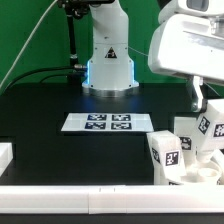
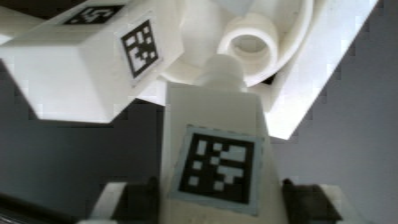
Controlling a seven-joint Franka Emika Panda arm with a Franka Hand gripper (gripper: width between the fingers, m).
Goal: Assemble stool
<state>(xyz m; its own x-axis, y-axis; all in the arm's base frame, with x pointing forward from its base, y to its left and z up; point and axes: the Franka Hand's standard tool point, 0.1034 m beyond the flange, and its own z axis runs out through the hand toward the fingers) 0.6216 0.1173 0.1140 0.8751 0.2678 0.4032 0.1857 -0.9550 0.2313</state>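
Next, my gripper lets go of the held leg upright in the open round socket of the white seat (image 1: 207, 174) (image 2: 249, 44).
In the wrist view a white stool leg (image 2: 221, 140) with a square tag lies between my gripper's (image 2: 217, 203) two fingers, whose dark pads (image 2: 128, 200) press on its sides. Its far end is still short of an empty socket of the white round seat (image 2: 285, 60). A second tagged leg (image 2: 86, 62) stands in the seat beside it. In the exterior view the gripper (image 1: 203, 105) hangs over the held leg (image 1: 209, 126) at the right edge, with another leg (image 1: 166, 150) and the seat (image 1: 196, 172) below it. The third leg stands at the back of the seat.
The marker board (image 1: 108, 122) lies flat in the middle of the black table. The robot base (image 1: 108, 60) stands behind it. A white border rail (image 1: 90, 202) runs along the front edge, with a white block (image 1: 5, 155) at the exterior view's left.
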